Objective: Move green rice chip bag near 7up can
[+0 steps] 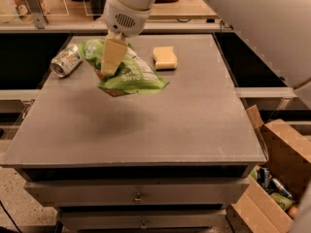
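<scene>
The robot's gripper should release the green rice chip bag on the grey table (pixel 95 64) beside the 7up can, toward the sponge.
The green rice chip bag (pixel 133 75) is a crinkly lime-green bag held up off the grey table (pixel 146 125), its shadow on the surface below. My gripper (pixel 110 68) is shut on the bag's upper left part, one cream finger (pixel 112 56) lying across the front. The 7up can (pixel 66 60) is silver and green and lies on its side at the table's far left, just left of the bag.
A pale yellow sponge block (pixel 165 57) lies on the table right of the bag. An open cardboard box (pixel 277 178) with small cans stands on the floor at the right. A counter with clutter runs behind the table.
</scene>
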### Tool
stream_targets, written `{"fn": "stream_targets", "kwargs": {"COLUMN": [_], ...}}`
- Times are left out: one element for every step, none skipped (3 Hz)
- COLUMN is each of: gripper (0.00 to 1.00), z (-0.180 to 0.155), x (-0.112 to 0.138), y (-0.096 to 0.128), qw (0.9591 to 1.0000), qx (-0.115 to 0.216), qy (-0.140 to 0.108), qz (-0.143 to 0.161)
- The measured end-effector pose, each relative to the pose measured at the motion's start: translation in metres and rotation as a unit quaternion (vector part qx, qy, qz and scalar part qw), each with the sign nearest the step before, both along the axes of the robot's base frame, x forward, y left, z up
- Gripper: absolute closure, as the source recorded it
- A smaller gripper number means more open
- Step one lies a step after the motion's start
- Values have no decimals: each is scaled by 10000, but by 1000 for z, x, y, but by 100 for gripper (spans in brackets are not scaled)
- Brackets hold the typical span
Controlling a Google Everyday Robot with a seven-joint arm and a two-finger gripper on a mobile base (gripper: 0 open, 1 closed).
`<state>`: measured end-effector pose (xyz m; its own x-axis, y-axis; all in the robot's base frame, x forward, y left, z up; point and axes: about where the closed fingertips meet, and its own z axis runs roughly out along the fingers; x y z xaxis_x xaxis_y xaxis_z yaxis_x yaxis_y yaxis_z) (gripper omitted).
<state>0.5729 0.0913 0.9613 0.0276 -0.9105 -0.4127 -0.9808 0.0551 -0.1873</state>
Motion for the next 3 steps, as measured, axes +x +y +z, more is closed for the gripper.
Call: {"fn": "stream_targets", "kwargs": {"gripper": [100,100,100], "z": [7,10,9], "x": [22,41,57], "y": [18,37,56], "qw": [9996,9990,9980], "qx": [193,305,402], "qy": [-12,-1,-11], "qz": [-184,-338,-491]}}
